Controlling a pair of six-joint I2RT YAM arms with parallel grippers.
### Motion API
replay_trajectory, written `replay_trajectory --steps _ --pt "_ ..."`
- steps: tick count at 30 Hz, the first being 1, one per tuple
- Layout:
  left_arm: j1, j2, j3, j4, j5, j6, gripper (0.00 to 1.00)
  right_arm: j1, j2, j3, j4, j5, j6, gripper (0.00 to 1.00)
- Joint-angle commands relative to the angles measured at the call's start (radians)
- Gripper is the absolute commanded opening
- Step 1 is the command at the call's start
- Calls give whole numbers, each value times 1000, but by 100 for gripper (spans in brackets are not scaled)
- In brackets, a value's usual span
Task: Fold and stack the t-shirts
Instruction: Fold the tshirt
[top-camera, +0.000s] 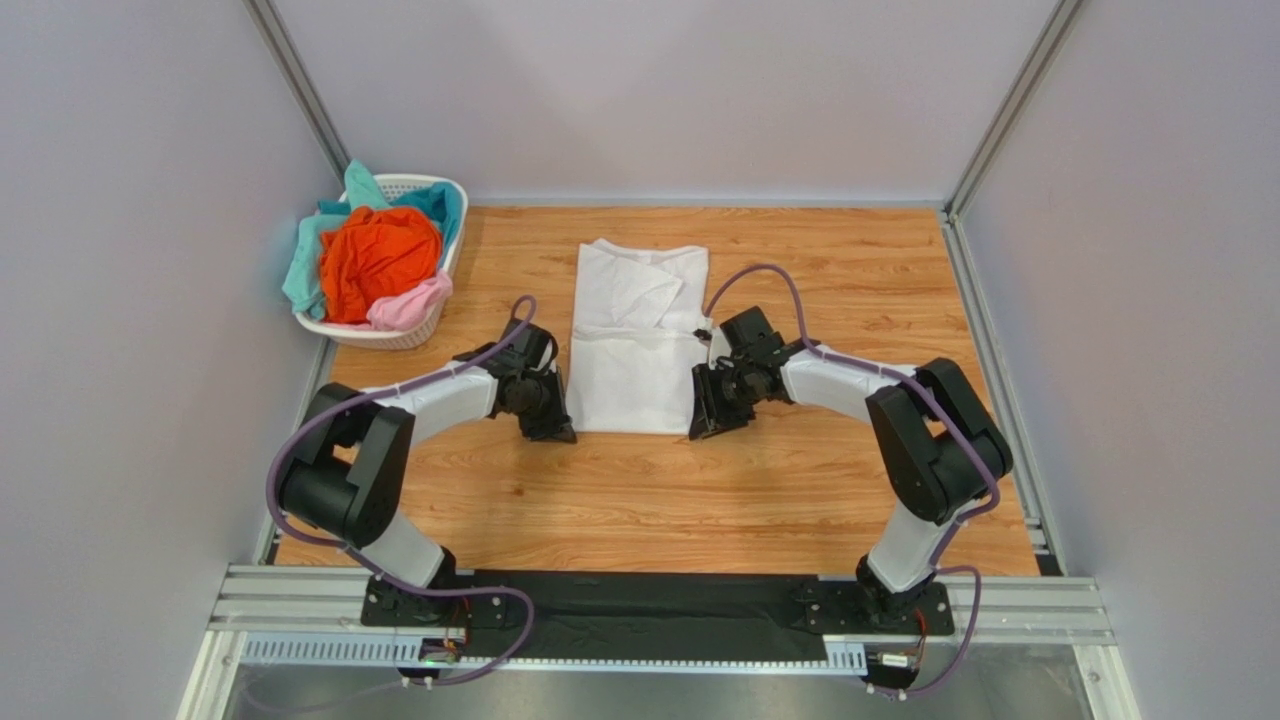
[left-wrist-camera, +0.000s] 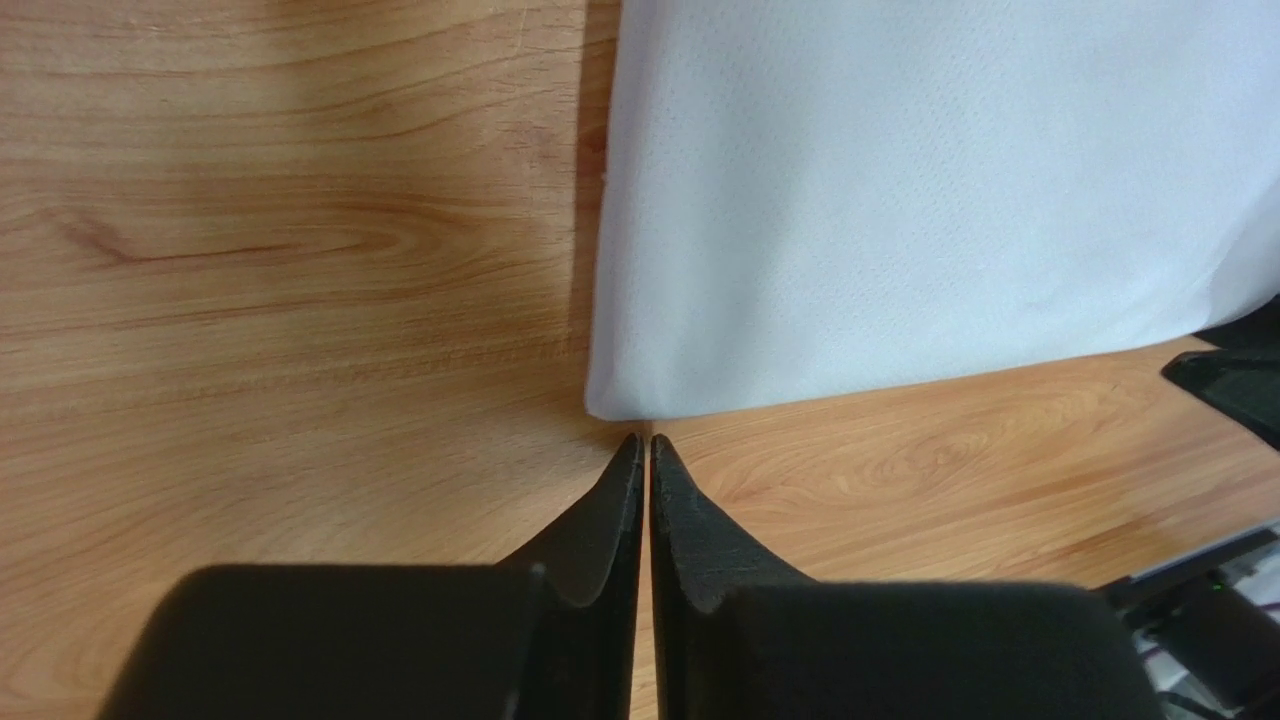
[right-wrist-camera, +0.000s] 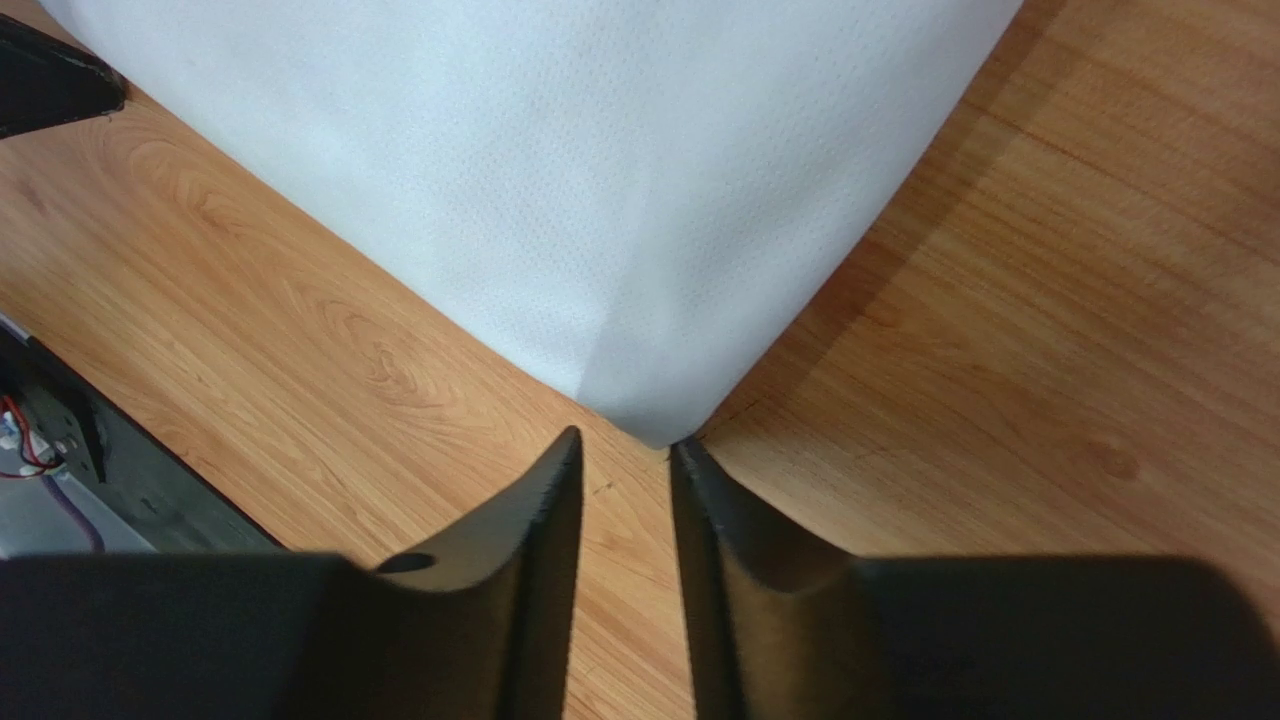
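The closed fingers of my left gripper are just short of the white t-shirt's near corner, so I should open them and pinch the cloth there (left-wrist-camera: 639, 384) before I fold.
The white t-shirt (top-camera: 639, 338) lies flat on the wooden table, folded into a long strip with its sleeves tucked in. My left gripper (top-camera: 553, 428) is at the shirt's near left corner. In the left wrist view the gripper (left-wrist-camera: 646, 443) is shut and empty, its tips just short of the cloth (left-wrist-camera: 932, 195). My right gripper (top-camera: 703, 425) is at the near right corner. In the right wrist view the gripper (right-wrist-camera: 624, 443) is open by a narrow gap with nothing between the fingers, and the cloth corner (right-wrist-camera: 601, 180) touches the right fingertip. Orange (top-camera: 376, 255), teal (top-camera: 308, 255) and pale pink (top-camera: 409, 305) shirts lie in the basket.
The white lattice basket (top-camera: 455, 210) stands at the back left corner by the wall. Grey walls close in the table on the left, back and right. A black rail and metal frame run along the near edge (top-camera: 661, 608).
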Motion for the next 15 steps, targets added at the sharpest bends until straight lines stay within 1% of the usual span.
replay_trajectory --steps 1,2,3,5,9,12,15 --pt "1 27 -8 35 10 6 0 20 18 19 20 23 -4 26" --pt "1 28 -6 35 11 8 0 22 16 20 23 32 -1 22" --pt "1 28 -3 38 13 8 0 22 13 22 21 34 2 16" --pt "1 15 -11 55 14 9 0 22 4 23 23 37 -1 14" --pt "1 -33 -34 77 -18 15 0 22 -34 26 20 49 -10 6" --pt "1 -70 -46 77 -38 20 0 22 -63 22 17 39 -14 2" --pt "1 -97 -58 69 -47 17 0 22 -86 16 7 37 -24 2"
